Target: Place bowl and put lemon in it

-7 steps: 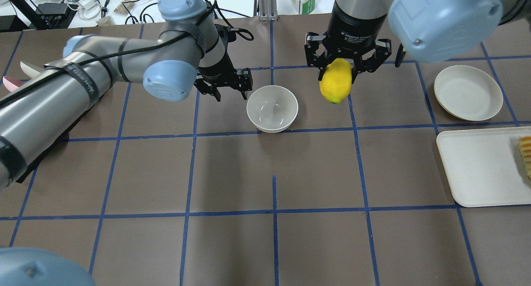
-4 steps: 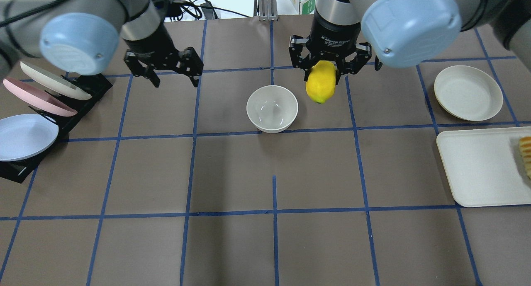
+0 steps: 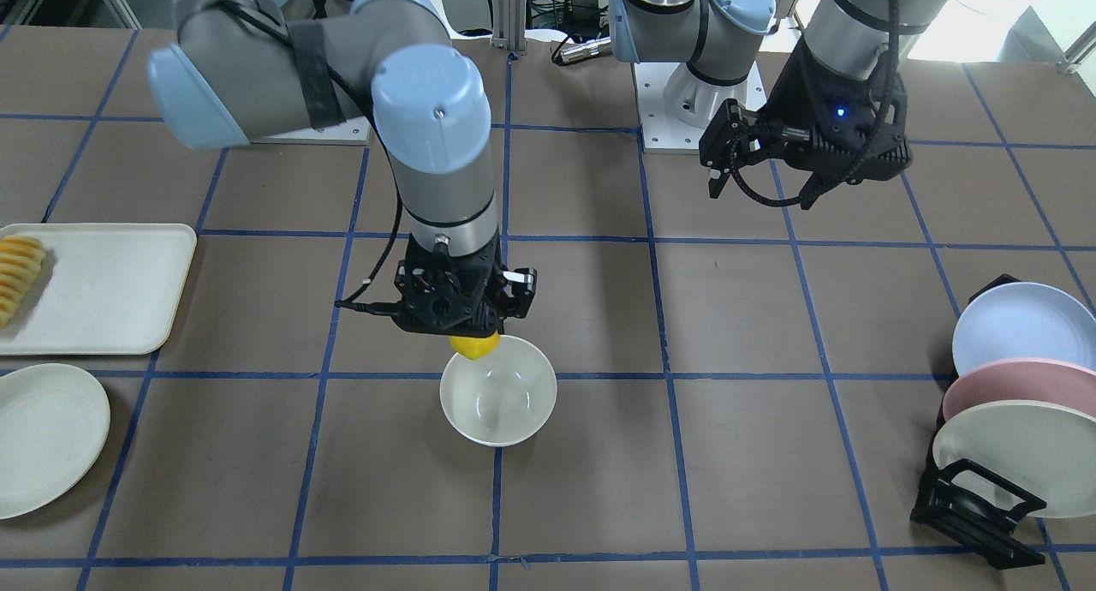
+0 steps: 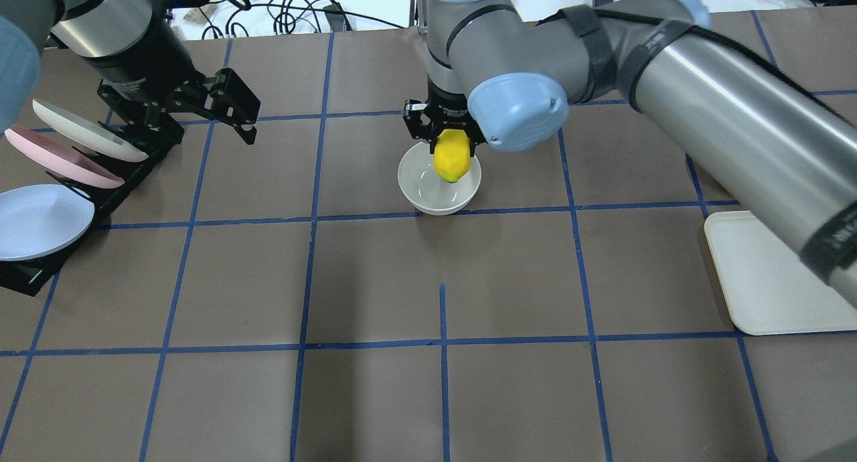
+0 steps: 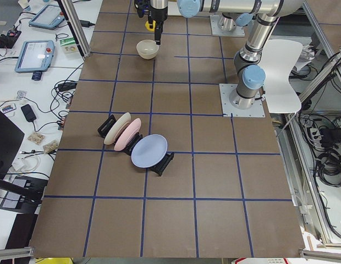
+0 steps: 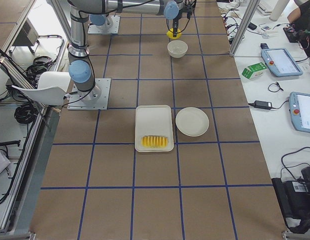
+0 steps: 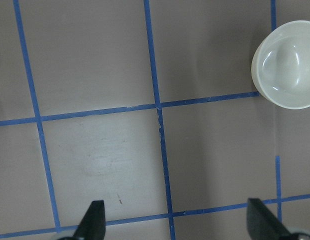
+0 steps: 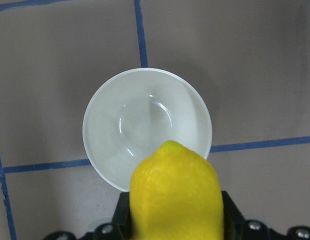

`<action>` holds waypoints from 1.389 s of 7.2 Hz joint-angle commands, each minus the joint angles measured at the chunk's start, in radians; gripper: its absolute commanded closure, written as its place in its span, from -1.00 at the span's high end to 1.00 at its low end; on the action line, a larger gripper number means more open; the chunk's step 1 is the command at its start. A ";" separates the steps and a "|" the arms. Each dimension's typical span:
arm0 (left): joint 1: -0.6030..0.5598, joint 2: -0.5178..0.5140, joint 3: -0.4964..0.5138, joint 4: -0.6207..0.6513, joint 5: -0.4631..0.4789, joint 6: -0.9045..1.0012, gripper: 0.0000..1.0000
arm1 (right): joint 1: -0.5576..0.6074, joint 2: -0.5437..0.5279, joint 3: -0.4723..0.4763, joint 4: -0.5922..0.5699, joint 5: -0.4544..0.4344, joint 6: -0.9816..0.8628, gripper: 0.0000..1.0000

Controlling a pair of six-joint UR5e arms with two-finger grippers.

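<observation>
Next, my right gripper lets go of the yellow lemon near the middle of the off-white bowl's inside bottom [image 3: 504, 400] [image 8: 146, 128].
The off-white bowl [image 4: 428, 197] stands upright on the brown table near its middle; it also shows in the front view [image 3: 505, 402] and the right wrist view [image 8: 140, 120]. My right gripper [image 4: 447, 140] is shut on the yellow lemon [image 4: 452, 155] and holds it point down above the bowl's far-right rim, clear of the bowl [image 8: 175, 195]. In the front view the lemon [image 3: 473, 345] just peeks out below the gripper [image 3: 467, 317]. My left gripper [image 4: 194, 124] is open and empty, raised at the far left beside the plate rack, well apart from the bowl [image 7: 287, 72].
A black rack [image 4: 134, 154] with a cream, a pink and a blue plate stands at the left edge. A cream tray [image 3: 103, 287] holds ridged orange slices [image 3: 17, 274], with a shallow cream plate [image 3: 43, 437] beside it, on my right side.
My right gripper has carried the lemon leftward from beside the bowl to over its rim. My left arm has drawn back to the left, toward the rack.
</observation>
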 commanded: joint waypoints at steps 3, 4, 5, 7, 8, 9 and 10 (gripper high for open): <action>0.004 0.006 0.016 -0.034 0.050 -0.006 1.00 | 0.037 0.141 0.012 -0.136 -0.012 0.011 -0.66; 0.006 0.006 0.018 -0.032 0.046 -0.006 1.00 | 0.037 0.144 0.015 -0.158 -0.014 0.008 -0.65; 0.004 -0.003 0.019 -0.031 0.049 -0.008 1.00 | 0.034 0.146 0.017 -0.158 -0.015 -0.013 -0.65; 0.006 0.002 0.021 -0.029 0.053 -0.008 1.00 | 0.029 0.176 0.015 -0.162 -0.014 -0.018 -0.63; 0.004 0.003 0.021 -0.028 0.055 -0.008 1.00 | 0.028 0.181 0.015 -0.162 -0.014 -0.018 -0.63; 0.007 0.003 0.022 -0.025 0.050 -0.008 1.00 | 0.028 0.188 0.015 -0.162 -0.014 -0.020 -0.59; 0.012 0.003 0.032 -0.025 0.053 -0.006 1.00 | 0.026 0.192 0.015 -0.162 -0.014 -0.027 -0.45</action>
